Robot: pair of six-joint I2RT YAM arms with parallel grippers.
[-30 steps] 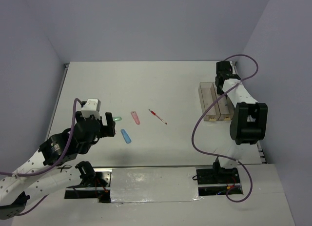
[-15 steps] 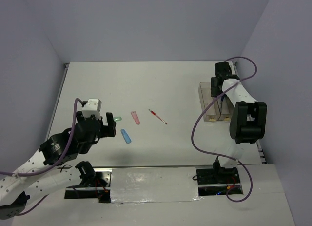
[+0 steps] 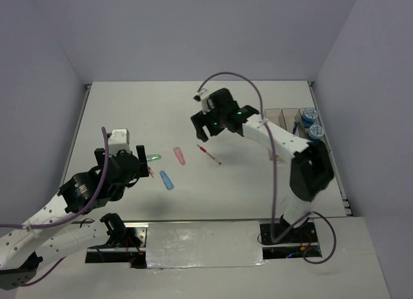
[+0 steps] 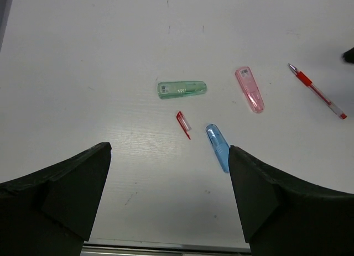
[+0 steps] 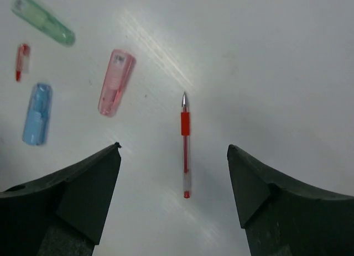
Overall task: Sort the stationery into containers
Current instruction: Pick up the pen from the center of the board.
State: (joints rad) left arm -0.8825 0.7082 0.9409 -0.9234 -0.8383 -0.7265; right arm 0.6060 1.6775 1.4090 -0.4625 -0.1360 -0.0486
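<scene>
My right gripper moves down next and closes on the clear body of the red pen (image 3: 210,155) (image 5: 186,147), behind the red grip of the pen.
The red pen (image 3: 208,154) (image 5: 185,147) lies mid-table, and my right gripper (image 3: 205,128) (image 5: 173,147) hangs open above it, empty. Left of the pen lie the pink piece (image 3: 179,156) (image 5: 115,82), the blue piece (image 3: 167,180) (image 4: 218,147), the green piece (image 3: 153,157) (image 4: 182,89) and a small red clip (image 4: 183,124). My left gripper (image 3: 120,160) (image 4: 168,151) is wide open and empty, high over the table just short of these pieces. The containers (image 3: 274,112) stand at the right. Two blue-and-white rolls (image 3: 310,113) sit in the rightmost bin and a blue pen (image 3: 295,126) in the middle one.
The right arm's purple cable (image 3: 258,99) arches over the table toward the bins. White walls close in the left, back and right edges. A metal strip (image 3: 200,244) runs along the near edge between the arm bases.
The right arm has swung from over the bins to the table's middle, above the red pen, and its gripper has opened. The left arm has only shifted slightly.
</scene>
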